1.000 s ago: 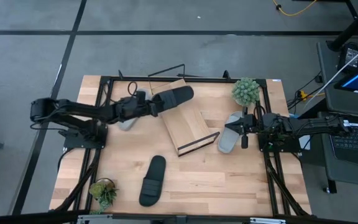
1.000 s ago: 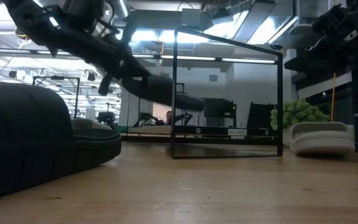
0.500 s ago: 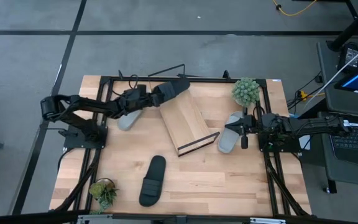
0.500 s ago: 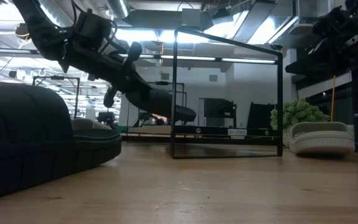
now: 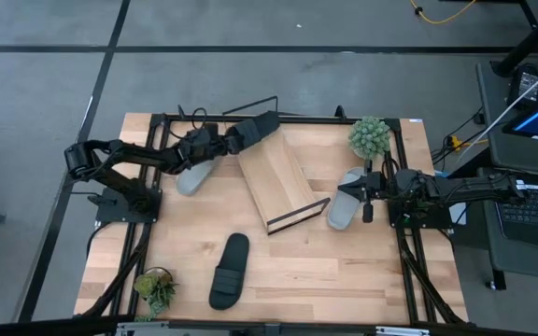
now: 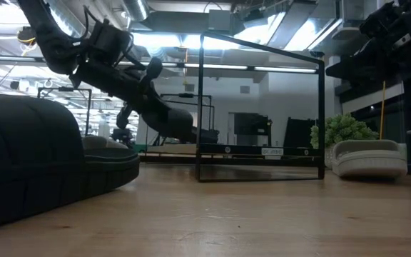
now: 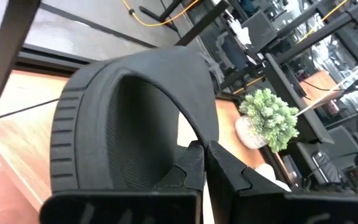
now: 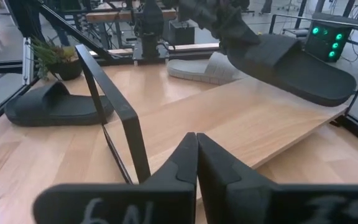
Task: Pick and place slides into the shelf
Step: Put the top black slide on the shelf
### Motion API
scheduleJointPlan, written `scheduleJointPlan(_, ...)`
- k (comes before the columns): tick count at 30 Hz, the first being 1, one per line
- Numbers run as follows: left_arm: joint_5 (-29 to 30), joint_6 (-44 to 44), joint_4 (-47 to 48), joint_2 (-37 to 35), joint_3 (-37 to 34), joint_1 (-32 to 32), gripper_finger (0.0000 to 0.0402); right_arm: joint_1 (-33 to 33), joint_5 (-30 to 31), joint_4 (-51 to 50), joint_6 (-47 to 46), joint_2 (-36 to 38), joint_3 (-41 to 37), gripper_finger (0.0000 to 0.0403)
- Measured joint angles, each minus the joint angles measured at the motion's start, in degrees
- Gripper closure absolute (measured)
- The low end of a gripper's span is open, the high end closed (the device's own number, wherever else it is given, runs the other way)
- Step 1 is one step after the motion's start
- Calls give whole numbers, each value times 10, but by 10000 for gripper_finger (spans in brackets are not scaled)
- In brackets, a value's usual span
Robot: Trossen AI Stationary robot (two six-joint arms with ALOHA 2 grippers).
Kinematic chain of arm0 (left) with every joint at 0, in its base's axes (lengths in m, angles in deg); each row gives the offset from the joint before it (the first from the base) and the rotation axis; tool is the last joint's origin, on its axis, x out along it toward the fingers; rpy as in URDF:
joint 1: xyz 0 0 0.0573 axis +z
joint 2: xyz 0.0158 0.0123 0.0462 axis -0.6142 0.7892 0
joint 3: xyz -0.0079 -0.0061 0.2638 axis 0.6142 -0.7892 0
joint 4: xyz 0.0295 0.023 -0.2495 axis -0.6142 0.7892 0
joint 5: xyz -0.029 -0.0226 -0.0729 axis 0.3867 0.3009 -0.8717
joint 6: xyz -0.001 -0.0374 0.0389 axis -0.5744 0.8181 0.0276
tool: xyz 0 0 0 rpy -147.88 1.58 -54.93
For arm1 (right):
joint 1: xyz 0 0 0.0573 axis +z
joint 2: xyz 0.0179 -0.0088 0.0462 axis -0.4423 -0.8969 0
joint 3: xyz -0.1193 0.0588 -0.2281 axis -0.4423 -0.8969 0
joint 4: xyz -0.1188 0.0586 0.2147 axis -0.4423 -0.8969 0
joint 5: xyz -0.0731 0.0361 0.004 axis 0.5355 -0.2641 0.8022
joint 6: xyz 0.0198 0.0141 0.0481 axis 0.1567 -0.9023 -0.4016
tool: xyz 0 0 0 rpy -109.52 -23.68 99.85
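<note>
I need to release the black slide from my left gripper on the far end of the slanted wooden shelf (image 5: pixel 251 134).
My left gripper (image 5: pixel 220 142) is shut on a black slide (image 5: pixel 253 130), held over the far end of the slanted wooden shelf (image 5: pixel 278 179). The low view shows that slide (image 6: pixel 168 119) tilted, one end down; whether it touches the board I cannot tell. A second black slide (image 5: pixel 230 271) lies flat on the table near the front. One grey slide (image 5: pixel 192 174) lies on the table under the left arm. The other grey slide (image 5: pixel 344 201) lies beside my right gripper (image 5: pixel 367 198). That gripper is shut (image 8: pixel 196 155) and touches nothing. My left gripper pinches the black slide by the side wall of its broad strap (image 7: pixel 205 127). One finger (image 7: pixel 188 167) is inside the strap's arch and the other is outside. It comes slanting down from the table's left. The slide sits tilted in the hold, its free end sloping down.
The shelf's black wire frame (image 6: pixel 262 107) stands over the board, with a dark front edge (image 5: pixel 299 216). Green potted plants stand at the far right (image 5: pixel 370 137) and near left (image 5: pixel 157 287). Black rails run along the table's edges (image 5: pixel 409 243). Bare wood lies near the front right.
My left gripper has drawn back toward the table's far left corner, carrying the black slide from over the shelf's upper middle to its far end. The slide has tipped more steeply and come lower. My right arm has kept still.
</note>
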Motion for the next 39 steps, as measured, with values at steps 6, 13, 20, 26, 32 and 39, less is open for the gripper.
scheduleJointPlan(6, 1, -1, 16, 0, 0, 9, 401, 0, 0, 1, 12, 0, 0, 395)
scheduleJointPlan(13, 9, -2, 18, 0, 0, 11, 401, 0, 0, 4, 15, 0, 0, 395)
scheduleJointPlan(20, 17, -2, 29, 0, 0, 11, 401, 0, 0, 20, 28, 0, 0, 395)
scheduleJointPlan(26, 17, -2, 30, 0, 0, 11, 401, 0, 0, 26, 30, 0, 0, 395)
scheduleJointPlan(32, 17, -2, 31, 0, 0, 11, 401, 0, 0, 31, 30, 0, 0, 395)
scheduleJointPlan(39, 27, -3, 36, 0, 0, 11, 401, 0, 0, 31, 30, 0, 0, 395)
